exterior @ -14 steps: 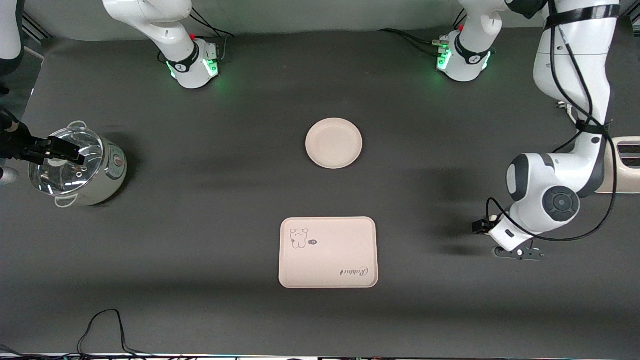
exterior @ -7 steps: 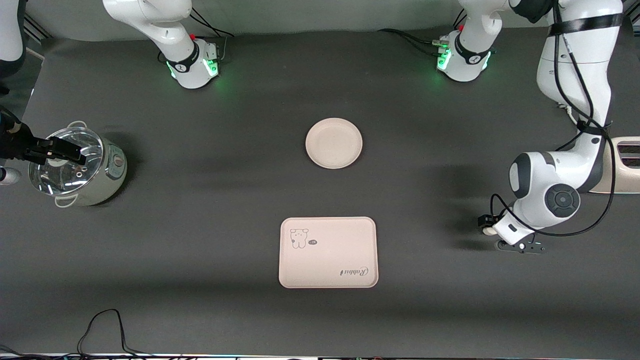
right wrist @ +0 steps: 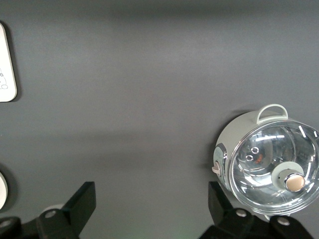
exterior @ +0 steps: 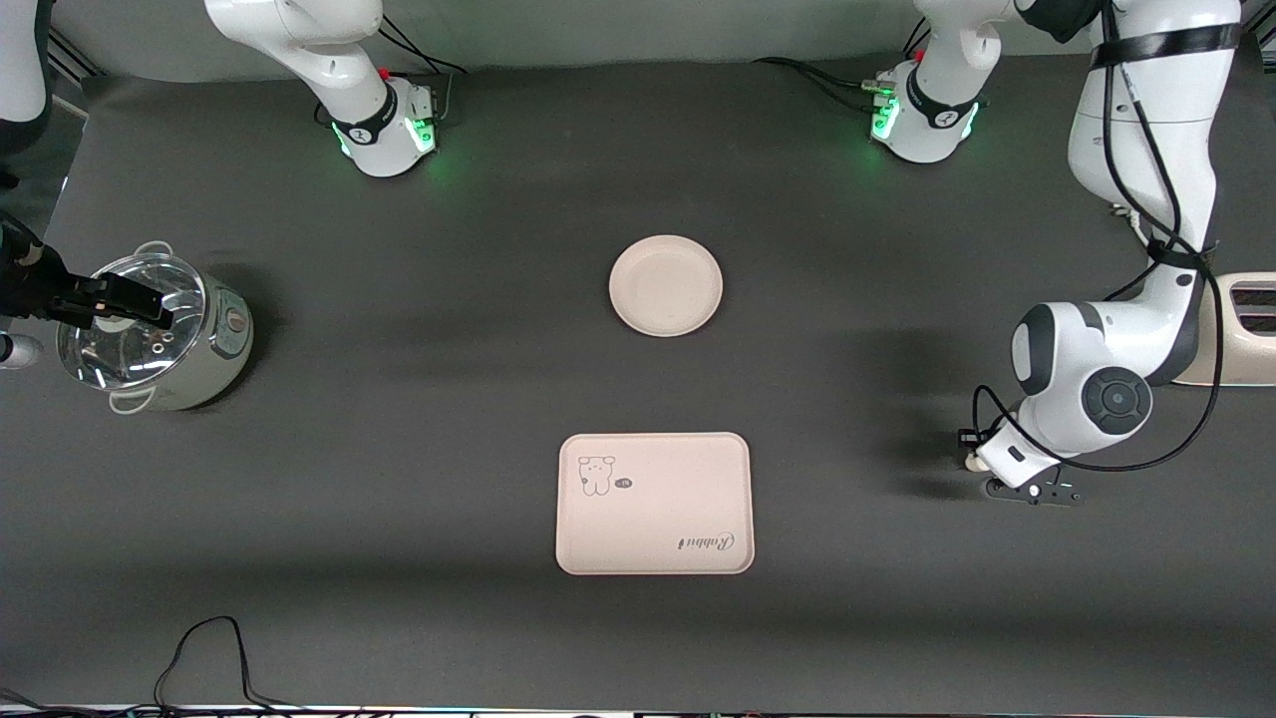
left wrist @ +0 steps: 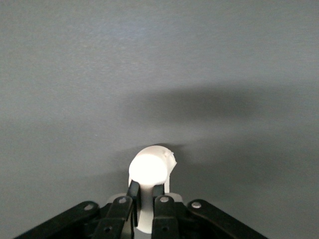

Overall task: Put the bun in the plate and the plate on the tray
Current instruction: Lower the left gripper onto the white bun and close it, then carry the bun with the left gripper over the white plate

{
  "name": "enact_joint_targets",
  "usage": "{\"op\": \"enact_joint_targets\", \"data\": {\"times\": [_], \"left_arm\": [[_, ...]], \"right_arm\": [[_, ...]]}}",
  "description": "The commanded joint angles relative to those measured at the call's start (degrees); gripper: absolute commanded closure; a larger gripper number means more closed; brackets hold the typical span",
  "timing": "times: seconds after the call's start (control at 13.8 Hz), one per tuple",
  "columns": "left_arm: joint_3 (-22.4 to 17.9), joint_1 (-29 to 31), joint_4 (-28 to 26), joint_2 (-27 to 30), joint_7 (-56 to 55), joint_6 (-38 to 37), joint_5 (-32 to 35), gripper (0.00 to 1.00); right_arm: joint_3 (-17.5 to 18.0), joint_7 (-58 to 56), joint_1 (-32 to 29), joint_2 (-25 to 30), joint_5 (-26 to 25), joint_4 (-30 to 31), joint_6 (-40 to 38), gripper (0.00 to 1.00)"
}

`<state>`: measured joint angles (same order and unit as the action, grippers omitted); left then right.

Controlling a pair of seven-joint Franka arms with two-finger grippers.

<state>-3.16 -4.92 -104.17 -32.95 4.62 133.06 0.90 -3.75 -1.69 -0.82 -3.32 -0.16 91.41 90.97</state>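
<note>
Next, I set the off-white bun down with my left gripper near the middle of the round cream plate [exterior: 669,286]. The bun is still low at the bare table now, away from the plate.
In the left wrist view my left gripper [left wrist: 147,190] is shut on the small off-white bun [left wrist: 149,167], low at the bare dark table. In the front view the left gripper [exterior: 987,471] is at the left arm's end of the table, and its wrist partly hides the bun. The round cream plate [exterior: 666,285] lies in the middle of the table. The rabbit-printed tray [exterior: 654,504] lies nearer the front camera than the plate. My right gripper [exterior: 125,302] hangs open and empty over the pot; its open jaws show in the right wrist view [right wrist: 152,204].
A pot with a glass lid [exterior: 150,334] stands at the right arm's end of the table, also in the right wrist view [right wrist: 269,159]. A cream appliance [exterior: 1246,334] sits at the table edge by the left arm. A black cable [exterior: 204,648] lies near the front edge.
The left arm's wrist and hand have shifted and turned slightly at the left arm's end of the table. The right arm, plate and tray have not moved.
</note>
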Motion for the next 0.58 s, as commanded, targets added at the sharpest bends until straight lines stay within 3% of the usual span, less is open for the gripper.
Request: {"op": "enact_joint_targets", "data": {"times": [0.0, 0.14, 0.29, 0.51], "left_arm": [[3.23, -0.35, 3.34, 7.79, -0.84, -13.65, -4.04, 1.00], [6.48, -0.87, 5.90, 11.92, -4.16, -22.37, -10.02, 1.00], [10.00, -3.76, 5.82, 15.79, -13.10, -23.98, -10.13, 1.00], [11.60, -15.78, 5.91, 16.87, -34.36, -21.89, -8.39, 1.00]], "right_arm": [[-0.21, 0.55, -0.67, 0.60, 0.77, -0.35, 0.08, 0.00], [-0.12, 0.64, -0.50, 0.51, 0.77, -0.27, 0.87, 0.00], [-0.12, 0.46, -0.41, 0.42, 0.86, -0.18, 1.74, 0.00], [0.06, 0.55, -0.15, 0.51, 0.77, -0.27, 1.58, 0.00]]}}
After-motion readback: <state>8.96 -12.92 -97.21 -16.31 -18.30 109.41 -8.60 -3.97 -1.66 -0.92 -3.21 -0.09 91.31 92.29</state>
